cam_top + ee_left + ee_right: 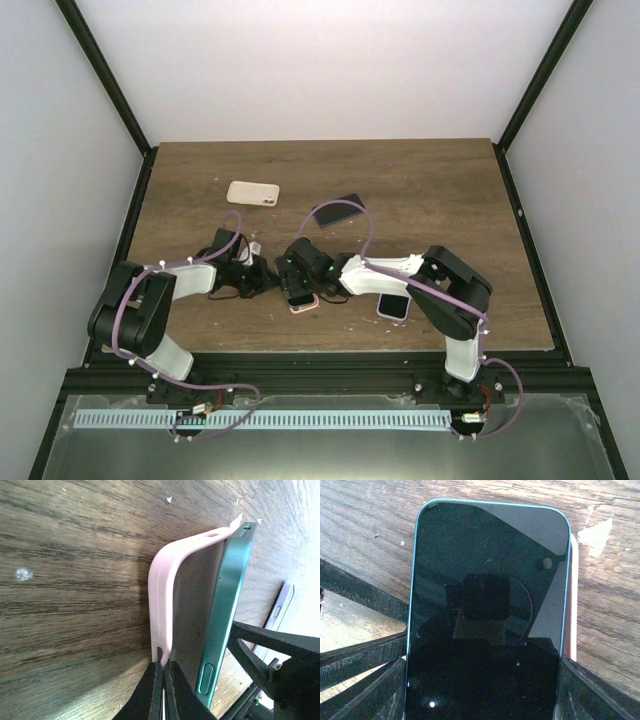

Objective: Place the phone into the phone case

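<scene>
The phone's far end overlaps the pink case's rim, so next my right gripper draws the phone aside while my left gripper retakes the case's near side (160,642) by the slot.
A teal-edged phone (487,605) with a dark screen sits tilted over the pink phone case (162,595). Its far end meets the case rim and its near side stands apart from it. My right gripper (482,695) is shut on the phone, one finger on each long side. My left gripper (164,667) is shut on the near rim of the pink case, its jaws pinching the thin wall. A strip of the case (572,595) shows past the phone's right edge. From above, both grippers (268,282) (298,280) meet over the case (305,307) near the table's front middle.
A cream case (253,192) lies at the back left and a dark case (338,211) behind the grippers. A lavender phone (393,305) lies by the right arm, near the front edge of the wooden table (450,190).
</scene>
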Robot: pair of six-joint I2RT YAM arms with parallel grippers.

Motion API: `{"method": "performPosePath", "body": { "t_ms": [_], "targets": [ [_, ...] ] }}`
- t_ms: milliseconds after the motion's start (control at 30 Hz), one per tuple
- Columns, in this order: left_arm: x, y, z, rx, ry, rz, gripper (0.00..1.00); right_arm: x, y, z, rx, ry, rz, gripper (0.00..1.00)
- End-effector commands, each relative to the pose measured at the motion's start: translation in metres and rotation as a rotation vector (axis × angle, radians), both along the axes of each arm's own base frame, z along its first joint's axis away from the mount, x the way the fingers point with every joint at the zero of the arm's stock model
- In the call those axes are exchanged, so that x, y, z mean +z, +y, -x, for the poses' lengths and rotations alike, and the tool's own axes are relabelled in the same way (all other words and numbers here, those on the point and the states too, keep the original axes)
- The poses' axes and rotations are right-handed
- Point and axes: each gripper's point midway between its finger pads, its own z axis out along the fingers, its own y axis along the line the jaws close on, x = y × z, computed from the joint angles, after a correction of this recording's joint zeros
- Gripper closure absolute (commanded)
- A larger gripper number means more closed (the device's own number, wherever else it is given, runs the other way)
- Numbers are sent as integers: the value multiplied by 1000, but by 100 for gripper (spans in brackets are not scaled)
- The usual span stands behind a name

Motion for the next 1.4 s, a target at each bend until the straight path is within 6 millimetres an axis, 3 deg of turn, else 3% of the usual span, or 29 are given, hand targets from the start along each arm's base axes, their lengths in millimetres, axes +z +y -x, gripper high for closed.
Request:
{"method": "performPosePath", "body": {
  "t_ms": [0, 300, 500, 667, 800, 1100, 1367],
  "targets": [
    [1, 3, -5, -2, -19, -14, 97, -1, -22, -6, -72, -25, 68, 54],
    [8, 3, -10, 0, -37, -4, 94, -3, -23, -3, -71, -26, 71, 54],
    [23, -2, -11, -3, -57, 39, 80, 19, -7, -3, -37, -39, -17, 55],
    [21, 0, -3, -5, -36, 29, 75, 41, 0, -6, -39, -62, -75, 55],
    [21, 0, 7, -4, -16, 40, 73, 50, -5, -8, -57, -88, -80, 56],
    [24, -11, 14, -3, 15, 80, 70, 47, -17, -9, -83, -103, -58, 56],
    [10, -15, 20, 1, 79, 78, 69, 33, -22, -5, -90, -70, -75, 57]
  ]
}}
